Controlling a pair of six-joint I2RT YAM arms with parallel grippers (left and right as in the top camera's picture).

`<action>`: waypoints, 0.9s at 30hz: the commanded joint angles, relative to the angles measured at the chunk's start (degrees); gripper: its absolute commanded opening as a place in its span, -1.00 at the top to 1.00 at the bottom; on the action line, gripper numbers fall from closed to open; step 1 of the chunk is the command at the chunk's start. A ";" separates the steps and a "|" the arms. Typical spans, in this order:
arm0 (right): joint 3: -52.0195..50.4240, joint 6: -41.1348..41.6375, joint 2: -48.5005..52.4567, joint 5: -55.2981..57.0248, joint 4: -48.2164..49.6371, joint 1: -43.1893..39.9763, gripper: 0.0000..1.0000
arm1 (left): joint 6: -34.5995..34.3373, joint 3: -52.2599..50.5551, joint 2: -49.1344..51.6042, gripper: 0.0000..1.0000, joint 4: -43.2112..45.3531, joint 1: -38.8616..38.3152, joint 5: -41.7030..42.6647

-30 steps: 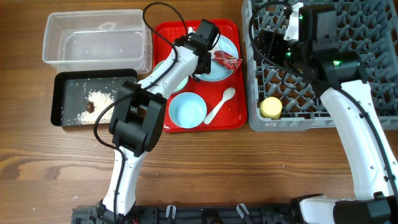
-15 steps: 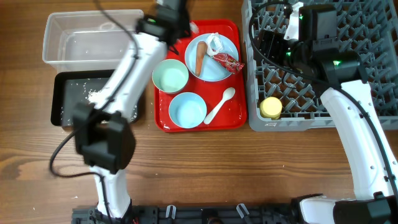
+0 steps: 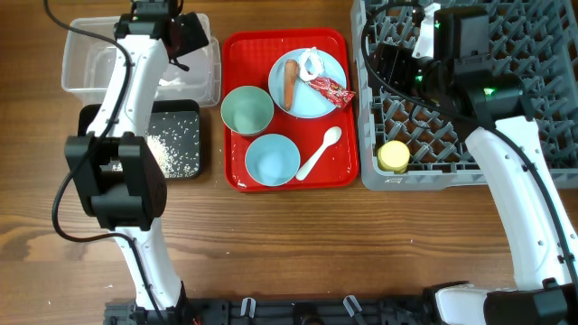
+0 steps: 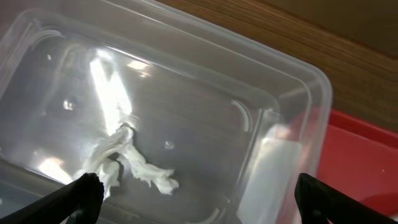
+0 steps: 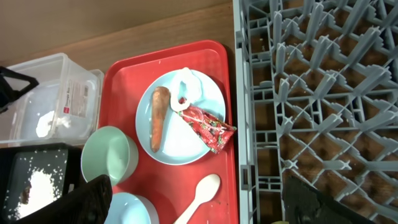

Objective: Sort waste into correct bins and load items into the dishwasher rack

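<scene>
My left gripper goes to the light blue plate next and closes on the narrower half (image 3: 288, 94) of the orange carrot stick.
My left gripper (image 3: 173, 34) hangs open over the clear tub (image 3: 90, 54). A crumpled white tissue (image 4: 127, 163) lies loose on the tub floor, just beyond my left fingertip (image 4: 84, 191). On the light blue plate (image 3: 312, 101) rest an orange carrot stick (image 3: 290, 79), more white tissue (image 3: 312, 63) and a red wrapper (image 3: 330, 88). The black tray (image 3: 185, 116) holds rice grains (image 3: 176, 149). My right gripper (image 5: 202, 200) is open and empty, high above the grey rack (image 3: 542, 54), where a yellow cup (image 3: 393, 155) sits.
The plate shares a red serving tray (image 3: 343, 171) with a pale green bowl (image 3: 247, 110), a light blue bowl (image 3: 272, 159) and a white spoon (image 3: 319, 153). The rack stands just right of that tray. Bare wood lies in front.
My left arm swung from the plate on the red tray over to the clear tub and opened; a tissue now lies in the tub. The right arm has not moved.
</scene>
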 commanded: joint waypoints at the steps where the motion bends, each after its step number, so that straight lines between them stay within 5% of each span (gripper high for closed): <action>1: 0.13 -1.16 0.33 0.98 -0.26 0.02 -0.78 | 6.14 -0.15 -3.96 -0.86 -0.52 -6.16 6.12; 8: 0.13 -1.18 0.33 0.96 -1.11 0.02 -0.79 | 6.45 -0.17 2.25 -0.62 -2.45 -19.54 6.05; 12: 0.13 -1.44 0.33 0.98 -2.23 0.02 -0.78 | 6.47 -0.17 5.11 -0.37 -1.42 -20.79 6.12; 17: 0.13 -1.42 0.33 0.98 -2.14 0.02 -0.78 | 14.25 -0.17 10.14 -0.40 2.51 -21.11 12.11; 25: 0.13 -1.40 0.33 0.98 -1.86 0.02 -0.78 | 14.16 -0.17 15.28 -0.31 5.62 -21.16 12.09; 27: 0.13 -1.42 0.33 1.01 -1.90 0.02 -0.79 | 14.16 -0.17 16.15 0.20 5.60 -21.16 12.09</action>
